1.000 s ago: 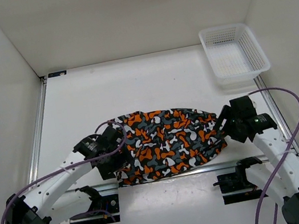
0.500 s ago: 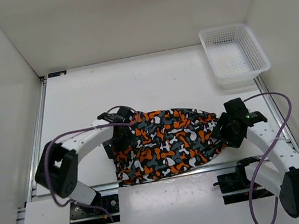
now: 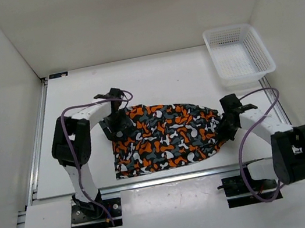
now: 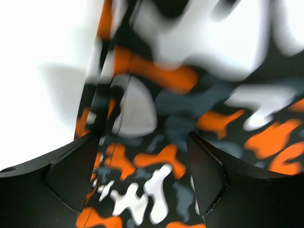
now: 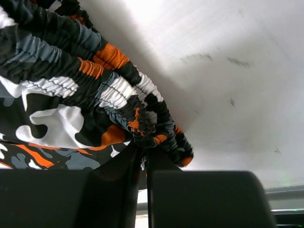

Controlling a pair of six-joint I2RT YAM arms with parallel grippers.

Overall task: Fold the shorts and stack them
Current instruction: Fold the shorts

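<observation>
My right gripper grips crumpled shorts' waistband, so it should open and grab the waistband's end [image 5: 166, 127] before both grippers lift and straighten the shorts.
The shorts [image 3: 165, 138], printed in orange, black, grey and white camouflage, lie flat and spread out at the table's middle. My left gripper [image 3: 120, 125] hovers low over their far left corner. In the left wrist view it [image 4: 140, 178] is open, its dark fingers [image 4: 71, 175] apart with the fabric [image 4: 180, 95] lying under the gap. My right gripper [image 3: 226, 129] is at the shorts' right end. In the right wrist view it [image 5: 145, 149] is shut on a bunched bit of the gathered elastic waistband [image 5: 109, 90].
A white mesh basket [image 3: 239, 57] stands at the far right corner. White walls enclose the table at the left, back and right. A metal rail [image 3: 39, 140] runs along the left edge, and another lies just in front of the shorts.
The right gripper closed on the waistband. The left arm swung from the shorts' near left side to their far left corner. The shorts shifted slightly away from the near rail.
</observation>
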